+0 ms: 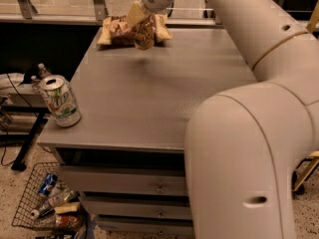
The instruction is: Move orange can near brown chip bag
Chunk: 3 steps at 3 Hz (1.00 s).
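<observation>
My gripper needs to set the orange can on the grey table (135, 54) just in front of the brown chip bag. It will let go of the can there.
The orange can (144, 34) is held in my gripper (139, 20) above the far end of the grey table (164, 93). The gripper is shut on the can's upper part and hides its top. The can hangs just in front of the brown chip bag (113, 30), which lies flat at the table's far edge; the can covers the bag's middle. A faint shadow lies on the table under the can.
A white-and-green can (60, 101) stands at the table's front left corner. My large white arm (259, 113) fills the right side of the view. A wire basket (47, 203) with bottles sits on the floor at the lower left. Drawers are under the table.
</observation>
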Available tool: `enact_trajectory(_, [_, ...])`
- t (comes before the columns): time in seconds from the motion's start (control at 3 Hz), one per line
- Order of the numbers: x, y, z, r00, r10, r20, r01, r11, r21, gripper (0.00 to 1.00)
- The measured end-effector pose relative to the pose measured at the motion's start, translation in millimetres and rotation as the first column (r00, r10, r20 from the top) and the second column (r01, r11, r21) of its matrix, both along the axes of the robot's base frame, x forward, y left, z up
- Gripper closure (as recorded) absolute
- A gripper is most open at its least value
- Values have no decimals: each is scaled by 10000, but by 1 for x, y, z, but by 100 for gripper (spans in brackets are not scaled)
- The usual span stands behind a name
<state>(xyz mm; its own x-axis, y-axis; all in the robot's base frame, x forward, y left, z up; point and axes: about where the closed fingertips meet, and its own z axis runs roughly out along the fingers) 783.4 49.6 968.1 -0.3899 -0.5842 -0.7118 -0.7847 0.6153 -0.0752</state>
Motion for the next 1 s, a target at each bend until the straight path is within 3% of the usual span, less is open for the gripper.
enact_trajectory(0.33, [25,19,-13,9970,-725,-251,730,9972,162,100])
enact_trajectory(1.0, [67,29,-40,9808,-1932,-257,1931,9811,-64,100])
